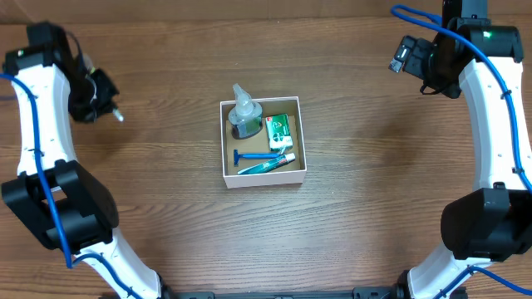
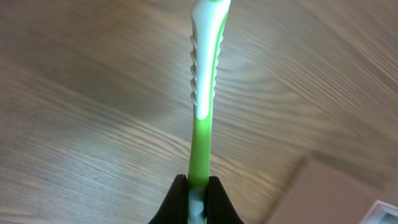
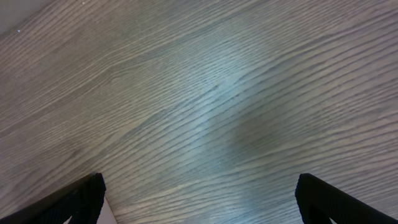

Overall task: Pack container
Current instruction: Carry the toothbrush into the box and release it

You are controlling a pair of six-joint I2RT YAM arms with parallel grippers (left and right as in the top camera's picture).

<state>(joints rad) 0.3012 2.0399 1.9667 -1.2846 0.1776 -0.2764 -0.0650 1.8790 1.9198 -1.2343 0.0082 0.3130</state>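
Note:
I should let go of the green toothbrush with my left gripper across the blue razor in the container (image 1: 253,148), next to the green packet.
The container (image 1: 263,180), a square box with white walls and a brown inside, sits at the table's middle. It holds a clear bottle (image 1: 245,116), a green packet (image 1: 280,130), a blue razor (image 1: 253,155) and a toothpaste tube (image 1: 268,164). My left gripper (image 1: 101,101) is far left of the box, shut on a green and white toothbrush (image 2: 202,93). In the left wrist view the jaws (image 2: 198,184) pinch its handle. Only the toothbrush's pale tip (image 1: 119,116) shows from overhead. My right gripper (image 1: 413,60) is open and empty at the far right, fingers wide apart (image 3: 199,202) over bare wood.
The table is brown wood grain. A blurred pale edge (image 2: 323,193) shows at the lower right of the left wrist view. The arms' bases stand at the front left (image 1: 66,208) and front right (image 1: 486,224).

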